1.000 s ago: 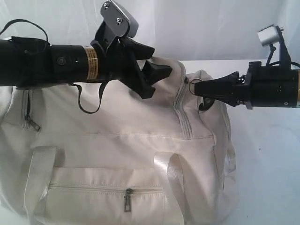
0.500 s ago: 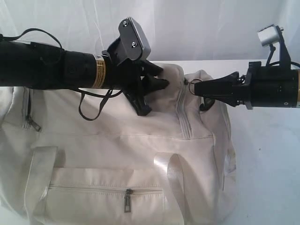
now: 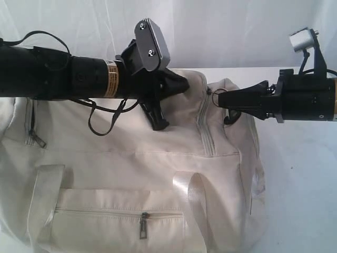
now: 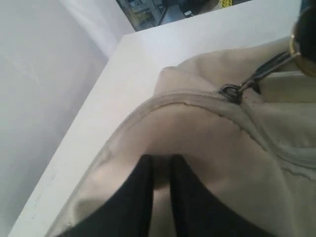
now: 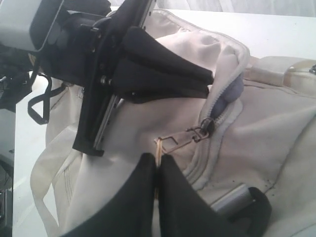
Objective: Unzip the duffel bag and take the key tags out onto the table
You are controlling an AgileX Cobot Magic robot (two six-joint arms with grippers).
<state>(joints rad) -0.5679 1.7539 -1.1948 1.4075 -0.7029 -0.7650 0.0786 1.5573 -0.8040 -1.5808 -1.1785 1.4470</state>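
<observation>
The cream fabric is not yet pinched by my left gripper, whose jaws are slightly apart short of the zipper's edge, so that gripper should open wider and take the edge [image 4: 205,97] next to the slider before my right gripper pulls.
The cream duffel bag [image 3: 158,158] lies on the white table [image 3: 300,179] and fills most of the exterior view. My left gripper [image 3: 184,84] is at the bag's top edge beside the zipper, its jaws still slightly apart over the cream fabric [image 4: 162,170]. My right gripper [image 3: 224,100] is shut on the metal ring of the zipper pull [image 5: 182,136], with the ring gripped between its fingertips [image 5: 148,165]. The zipper [image 3: 208,132] runs down the bag's end and is parted only at its top, where grey lining [image 5: 232,91] shows. The key tags are hidden.
A satin webbing handle [image 3: 192,195] loops over the bag's front. A front pocket zipper pull [image 3: 143,224] and a side pocket zipper [image 3: 34,137] are shut. A black D-ring [image 5: 252,210] sits near my right gripper. A loose black cable [image 3: 102,124] hangs under the left arm.
My left gripper has moved down at the bag's top near the zipper and its jaws have nearly closed on the fabric. The right gripper has held still on the zipper pull's ring.
</observation>
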